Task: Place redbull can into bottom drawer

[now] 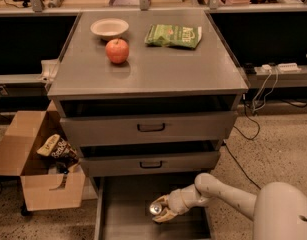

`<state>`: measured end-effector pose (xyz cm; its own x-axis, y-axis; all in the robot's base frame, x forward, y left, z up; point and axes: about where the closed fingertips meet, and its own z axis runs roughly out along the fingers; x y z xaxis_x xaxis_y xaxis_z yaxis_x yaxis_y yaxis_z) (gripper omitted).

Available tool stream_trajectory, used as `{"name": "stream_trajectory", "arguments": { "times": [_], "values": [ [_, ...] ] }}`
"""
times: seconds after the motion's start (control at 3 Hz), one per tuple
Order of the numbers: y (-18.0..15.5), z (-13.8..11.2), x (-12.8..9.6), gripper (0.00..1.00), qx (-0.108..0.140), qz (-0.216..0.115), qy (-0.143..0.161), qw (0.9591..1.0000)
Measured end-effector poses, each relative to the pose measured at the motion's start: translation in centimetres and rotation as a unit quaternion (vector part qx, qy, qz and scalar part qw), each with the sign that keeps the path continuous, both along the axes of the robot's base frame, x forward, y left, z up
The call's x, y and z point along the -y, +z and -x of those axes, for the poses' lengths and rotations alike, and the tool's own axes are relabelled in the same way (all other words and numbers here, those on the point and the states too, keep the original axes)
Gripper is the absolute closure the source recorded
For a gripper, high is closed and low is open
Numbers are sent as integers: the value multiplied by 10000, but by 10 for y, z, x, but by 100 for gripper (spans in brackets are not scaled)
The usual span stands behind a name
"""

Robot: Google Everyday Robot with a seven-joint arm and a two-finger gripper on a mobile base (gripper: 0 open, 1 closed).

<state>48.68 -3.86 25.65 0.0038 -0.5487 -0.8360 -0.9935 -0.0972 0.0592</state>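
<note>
I have a spot to aim for, the middle of the open bottom drawer's grey bottom (150, 210). Next, my gripper lets go of the redbull can there.
My gripper (161, 210) is low over the open bottom drawer (128, 219), near its right half. It is shut on the redbull can (156, 208), whose silver top faces the camera; the can's body is mostly hidden by the fingers. The can hangs just above the drawer's flat grey floor. My white arm (228, 196) reaches in from the lower right.
The two upper drawers (150, 128) with dark handles are slightly open. On the cabinet top sit an apple (117, 50), a white bowl (109, 28) and a green chip bag (173, 35). A cardboard box (40, 176) with snack bags stands at the left. Cables lie on the floor at right.
</note>
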Motion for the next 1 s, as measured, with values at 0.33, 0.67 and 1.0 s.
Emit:
{"name": "stream_trajectory", "arguments": {
  "times": [0.33, 0.67, 1.0],
  "values": [
    [-20, -5, -19, 100, 83, -188, -62, 9998],
    [-40, -13, -31, 100, 56, -356, -216, 9991],
    [-58, -26, -35, 100, 39, -518, -420, 9978]
  ]
}}
